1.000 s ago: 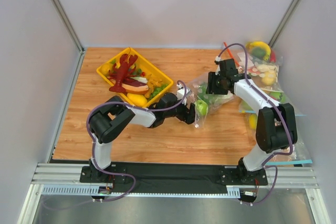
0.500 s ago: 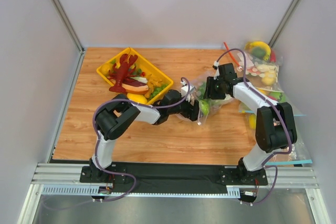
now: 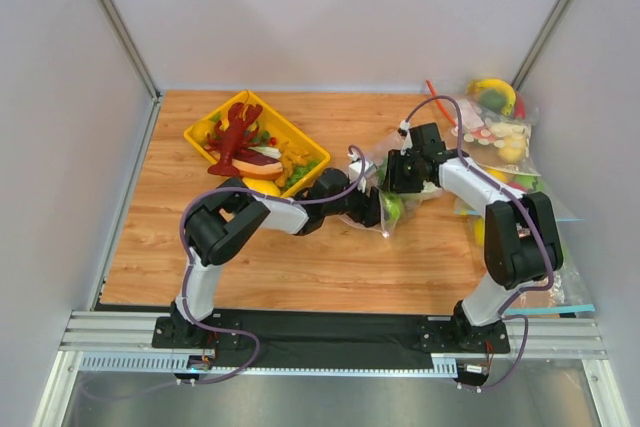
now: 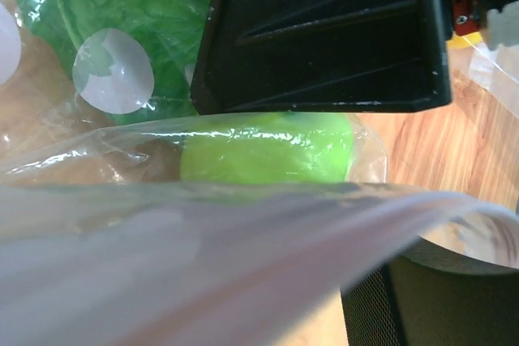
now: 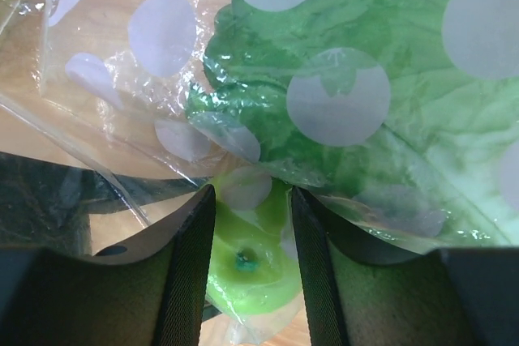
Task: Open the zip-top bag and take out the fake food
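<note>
The small green fruit will lie between the red lobster and the yellow tray's back rim (image 3: 276, 135) after my left gripper lets it go.
The clear zip-top bag (image 3: 372, 161) lies crumpled at the table's middle. Inside it are the green-and-white lettuce (image 5: 389, 79) and the small green fruit (image 3: 392, 209). My right gripper (image 3: 397, 181) bears down on the bag from the right. Its fingers stand slightly apart just behind the fruit (image 5: 251, 273), with bag film in the gap. My left gripper (image 3: 378, 204) is at the bag's left end. Blurred bag film (image 4: 203, 265) hides all of it but one finger (image 4: 430, 297), just short of the fruit (image 4: 268, 147). The red lobster (image 3: 235, 137) lies in the yellow tray (image 3: 300, 139).
The yellow tray at the back left also holds a toy hot dog and yellow pieces. A heap of other clear bags with toy food (image 3: 500, 142) is piled along the right wall. A yellow banana (image 3: 495, 93) sits at the back right.
My left gripper has pushed right, into the bag's end. My right gripper has shifted down-left toward the green fruit. The bag has bunched up between them.
</note>
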Controlling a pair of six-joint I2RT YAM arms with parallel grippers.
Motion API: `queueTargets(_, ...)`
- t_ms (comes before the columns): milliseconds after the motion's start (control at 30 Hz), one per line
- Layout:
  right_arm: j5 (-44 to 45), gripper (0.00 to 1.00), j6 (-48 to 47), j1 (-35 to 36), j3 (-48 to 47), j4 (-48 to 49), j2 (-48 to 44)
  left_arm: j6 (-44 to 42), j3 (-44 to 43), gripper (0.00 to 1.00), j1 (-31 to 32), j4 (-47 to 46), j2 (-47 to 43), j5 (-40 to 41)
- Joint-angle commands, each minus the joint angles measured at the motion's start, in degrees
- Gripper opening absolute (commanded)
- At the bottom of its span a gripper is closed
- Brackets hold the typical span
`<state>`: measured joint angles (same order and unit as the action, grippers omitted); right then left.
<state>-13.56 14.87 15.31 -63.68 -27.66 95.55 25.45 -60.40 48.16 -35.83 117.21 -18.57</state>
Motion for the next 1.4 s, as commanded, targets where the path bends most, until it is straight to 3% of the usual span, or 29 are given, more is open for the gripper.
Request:
queueTargets(0,0.0,0.44,-0.2,0.4,-0.2,0.2,1.2,-1.8,1.1,0.3,-0.9,-1.3,-2.2,-1.6)
queueTargets(267,1.3,0.43,-0.7,-0.3,-1.5,-0.4,2.5,-3.3,12.1,0.12,-3.9,-1.0,-11.2,-2.2)
queueTargets(467,2.0,0.43,-1.0,-1.5,-2.0,-0.6,3.2,-6.3,14.9,0.12,-3.8,6.6,-17.6,-2.6)
queueTargets(933,2.4,0.44,-1.1,-2.3,-1.7,-0.6,2.5,-11.7,17.2,0.12,-6.5,25.4,-30.4,5.5)
queueTargets(1367,1.2,0.44,-0.8,-2.3,-1.5,-0.3,2.1,-11.0,14.1,0.13,-17.7,46.9,-50.1,20.1)
